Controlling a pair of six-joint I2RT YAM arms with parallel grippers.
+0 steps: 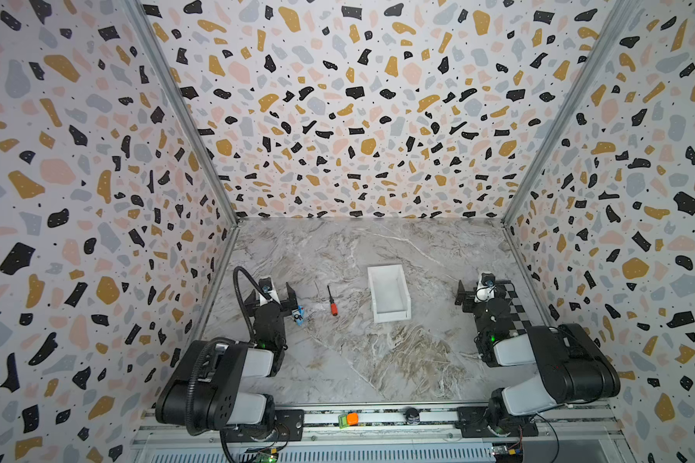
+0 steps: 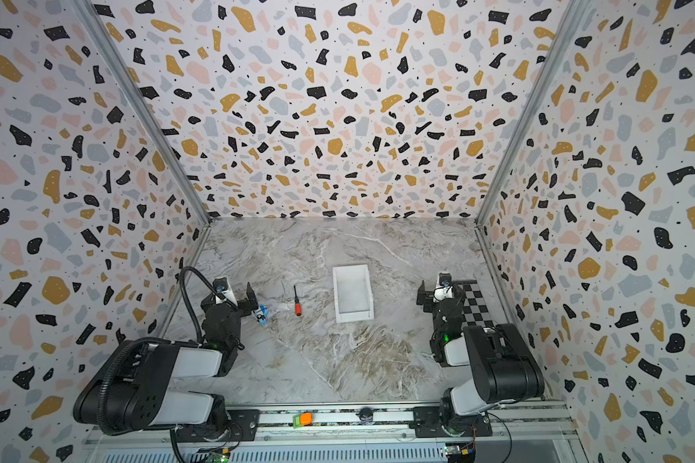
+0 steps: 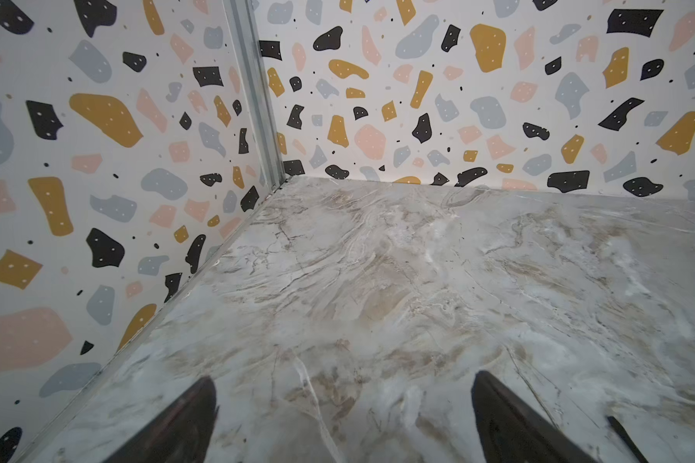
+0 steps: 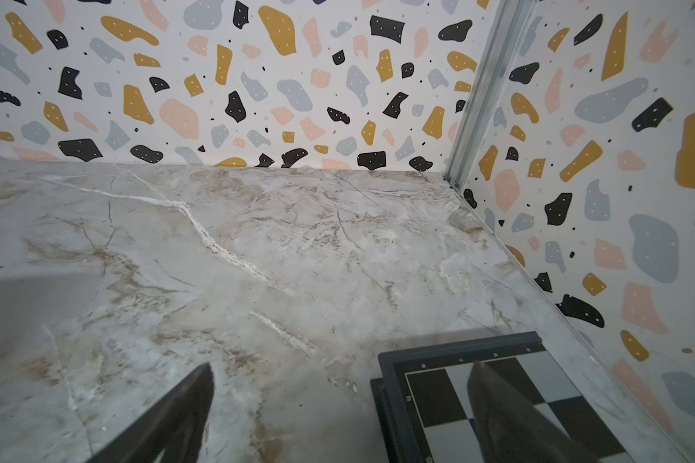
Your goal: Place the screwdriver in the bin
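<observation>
My left gripper should close next on the far end of the orange-red handle [image 1: 332, 304] of the screwdriver, at the point where its black part starts.
The screwdriver [image 1: 332, 301] [image 2: 297, 301] lies flat on the marble table, orange-red handle toward the near side and black shaft pointing away. To its right stands the white bin [image 1: 392, 315] [image 2: 356, 316], open-topped with nothing in it. My left gripper [image 1: 271, 290] [image 2: 233, 294] [image 3: 344, 379] is left of the screwdriver, open, with bare marble between its fingers. A thin black rod [image 3: 624, 439] at the edge of the left wrist view looks like the shaft. My right gripper [image 1: 480, 290] [image 2: 439, 292] [image 4: 342, 366] is right of the bin, open and holding nothing.
A black-and-white checkerboard [image 1: 516, 304] [image 2: 474, 304] [image 4: 438, 401] lies under the right gripper by the right wall. A small blue-and-white piece [image 1: 299, 314] [image 2: 262, 314] sits beside the left gripper. An orange-and-green button [image 1: 349, 419] [image 2: 302, 419] is on the front rail. Patterned walls enclose three sides.
</observation>
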